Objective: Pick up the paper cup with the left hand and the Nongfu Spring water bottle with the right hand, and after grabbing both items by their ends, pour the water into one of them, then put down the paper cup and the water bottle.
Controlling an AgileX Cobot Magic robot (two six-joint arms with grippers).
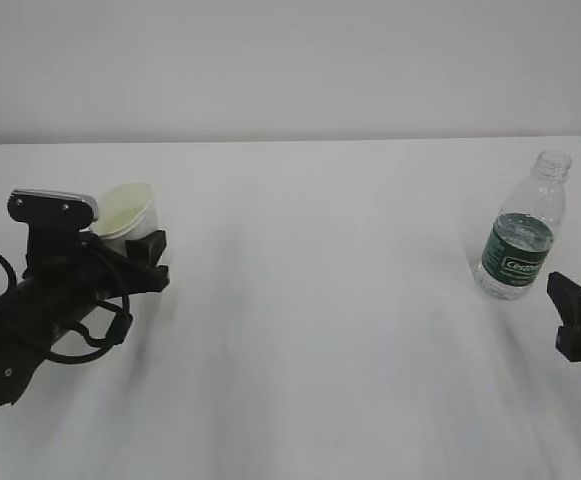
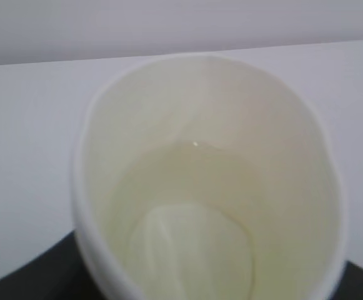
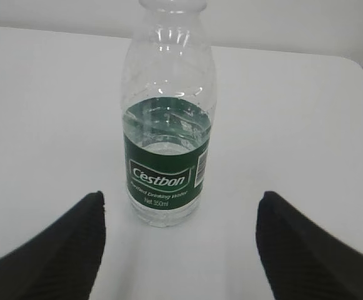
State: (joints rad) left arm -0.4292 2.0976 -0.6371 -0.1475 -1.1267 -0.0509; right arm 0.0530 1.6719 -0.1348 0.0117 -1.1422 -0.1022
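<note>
My left gripper is going to release the paper cup on the bare white table (image 1: 153, 270), far across from the water bottle.
The white paper cup (image 1: 128, 208) sits between the fingers of my left gripper (image 1: 140, 240), which is shut on it low on its wall. Its rim is squeezed into an oval. In the left wrist view the paper cup (image 2: 206, 156) fills the frame, with a pale pool of water (image 2: 193, 250) at its bottom. The capless Cestbon water bottle (image 1: 523, 240) stands upright at the right, partly filled. My right gripper (image 1: 580, 315) is open just short of it. In the right wrist view the bottle (image 3: 167, 137) stands a little beyond the wide-apart black fingertips (image 3: 87, 231).
The white table (image 1: 320, 330) ends at a far edge against a pale wall. Its right corner (image 3: 356, 69) lies just behind the bottle. The bottle stands close to the right side of the table.
</note>
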